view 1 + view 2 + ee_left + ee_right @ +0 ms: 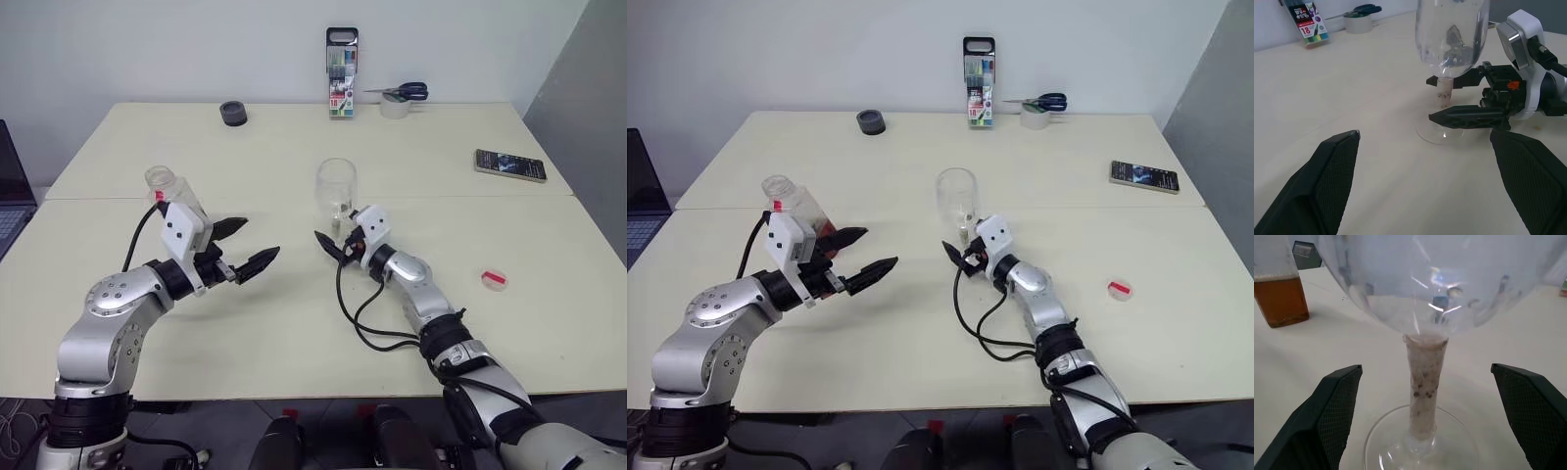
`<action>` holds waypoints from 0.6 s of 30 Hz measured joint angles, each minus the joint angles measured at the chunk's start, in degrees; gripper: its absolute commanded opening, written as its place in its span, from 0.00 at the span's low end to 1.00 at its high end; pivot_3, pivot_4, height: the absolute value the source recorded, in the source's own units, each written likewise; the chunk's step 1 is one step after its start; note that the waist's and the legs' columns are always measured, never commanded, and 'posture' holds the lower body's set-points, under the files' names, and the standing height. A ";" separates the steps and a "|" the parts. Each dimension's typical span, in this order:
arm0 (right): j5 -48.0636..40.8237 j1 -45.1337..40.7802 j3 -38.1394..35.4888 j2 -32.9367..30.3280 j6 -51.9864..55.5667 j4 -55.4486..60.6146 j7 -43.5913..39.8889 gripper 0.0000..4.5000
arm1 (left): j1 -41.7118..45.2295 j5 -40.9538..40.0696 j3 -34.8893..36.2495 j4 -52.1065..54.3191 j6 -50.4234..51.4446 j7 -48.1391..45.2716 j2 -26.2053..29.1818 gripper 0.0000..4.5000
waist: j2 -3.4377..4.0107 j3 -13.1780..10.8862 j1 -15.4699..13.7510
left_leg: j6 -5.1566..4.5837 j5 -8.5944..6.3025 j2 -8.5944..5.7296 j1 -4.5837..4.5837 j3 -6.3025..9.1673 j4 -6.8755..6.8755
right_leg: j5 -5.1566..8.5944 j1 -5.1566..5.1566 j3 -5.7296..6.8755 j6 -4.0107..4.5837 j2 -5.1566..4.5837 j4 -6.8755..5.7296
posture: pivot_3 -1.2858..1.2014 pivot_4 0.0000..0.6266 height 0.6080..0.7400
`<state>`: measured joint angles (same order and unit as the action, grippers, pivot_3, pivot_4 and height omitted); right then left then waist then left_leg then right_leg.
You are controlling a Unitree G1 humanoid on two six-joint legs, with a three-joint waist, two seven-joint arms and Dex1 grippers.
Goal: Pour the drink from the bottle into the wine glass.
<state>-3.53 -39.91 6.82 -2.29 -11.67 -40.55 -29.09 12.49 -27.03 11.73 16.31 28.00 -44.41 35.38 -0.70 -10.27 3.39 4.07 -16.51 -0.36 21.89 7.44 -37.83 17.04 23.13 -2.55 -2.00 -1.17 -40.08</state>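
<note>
I will next move my left gripper to the bottle and close it around the bottle's lower part (198, 208), where the amber drink is.
The wine glass (336, 188) stands upright near the table's middle, and its bowl looks empty. My right gripper (333, 245) is open at its stem (1424, 391), one finger on each side and neither touching it. The bottle (165, 184) stands uncapped to the left, partly hidden behind my left wrist. The amber drink (1281, 296) shows in its lower part. My left gripper (245, 247) hangs open and holds nothing, in front of the bottle and pointing toward the glass (1449, 44).
A small pink round cap (495, 279) lies at the right. A phone (509, 164) lies at the far right. A pen box (342, 73), a tape roll with scissors (397, 103) and a black roll (233, 113) line the far edge. A laptop (8, 196) sits at the left edge.
</note>
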 measured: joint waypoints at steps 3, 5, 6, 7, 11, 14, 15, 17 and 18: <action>-0.02 1.77 -0.02 -1.11 1.79 3.38 -0.88 1.00 | 0.37 -0.11 -0.03 -0.10 -0.46 0.00 -0.62 1.00 | 0.00 0.00 -0.02 | 0.00 0.00 0.00 0.00 -0.01 0.00 | 0.00 0.00 0.00 0.00 0.00 0.01 | 0.52 0.24 1.00; -0.11 3.49 -0.02 -2.00 3.42 6.44 -1.38 1.00 | 0.64 -0.25 -0.02 -0.20 -1.00 0.02 -1.20 1.00 | 0.00 0.00 -0.04 | 0.00 0.00 0.00 0.01 0.00 0.00 | 0.00 0.00 0.00 0.00 0.00 0.02 | 0.52 0.24 1.00; -0.23 4.21 -0.03 -2.35 4.13 7.50 -1.59 1.00 | 0.79 -0.34 -0.03 -0.28 -1.14 0.04 -1.47 1.00 | 0.00 0.00 -0.05 | 0.00 0.00 0.01 0.00 -0.01 0.00 | 0.00 0.00 0.00 0.00 0.00 0.02 | 0.52 0.24 1.00; -0.39 5.15 -0.03 -2.82 4.97 8.97 -1.85 1.00 | 1.01 -0.60 -0.04 -0.48 -1.24 0.05 -1.83 1.00 | 0.00 0.00 -0.07 | 0.00 0.00 0.00 0.01 -0.01 0.00 | 0.00 0.00 0.00 0.00 0.00 0.01 | 0.52 0.24 1.00; -0.53 7.55 -0.05 -4.48 7.86 13.34 -2.16 1.00 | 1.84 -1.05 0.00 -1.23 -2.09 0.48 -2.95 1.00 | 0.00 0.00 -0.09 | -0.01 0.00 0.00 0.01 -0.01 0.00 | 0.00 0.00 0.00 0.00 0.00 0.02 | 0.52 0.24 1.00; -0.51 10.27 0.12 -6.86 10.85 19.17 -3.40 1.00 | 1.82 -1.17 -0.06 -1.38 -2.74 1.63 -4.68 1.00 | -0.01 0.00 -0.15 | 0.00 0.00 -0.01 0.03 0.00 -0.01 | 0.00 -0.01 0.01 0.00 -0.02 0.03 | 0.52 0.24 1.00; -0.51 11.34 0.15 -7.84 12.01 21.21 -3.71 1.00 | 1.75 -0.91 -0.16 -1.47 -3.35 2.24 -5.17 1.00 | 0.00 0.00 -0.16 | 0.00 0.00 -0.01 0.04 0.00 -0.01 | 0.00 -0.01 0.01 0.00 -0.02 0.06 | 0.52 0.24 1.00; -0.52 14.33 1.04 -10.46 14.52 26.50 -5.58 1.00 | 1.25 0.19 -0.21 -1.47 -4.96 3.85 -6.47 1.00 | 0.00 0.00 -0.25 | -0.01 -0.01 -0.02 0.04 0.00 -0.01 | 0.00 -0.02 0.01 0.00 -0.04 0.06 | 0.52 0.24 1.00; -0.55 15.83 1.57 -11.74 15.92 29.16 -6.76 1.00 | 0.73 0.80 -0.28 -1.49 -5.41 4.74 -7.09 1.00 | 0.00 0.00 -0.28 | -0.01 -0.01 -0.02 0.04 0.00 0.00 | 0.00 -0.02 0.00 -0.01 -0.04 0.08 | 0.52 0.24 1.00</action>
<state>-4.08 -24.08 8.40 -14.03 4.25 -11.39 -35.86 13.22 -26.23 11.45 14.82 22.59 -39.67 28.29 -0.71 -10.27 3.11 4.06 -16.52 -0.37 21.93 7.44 -37.83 17.04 23.12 -2.55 -2.01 -1.21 -40.00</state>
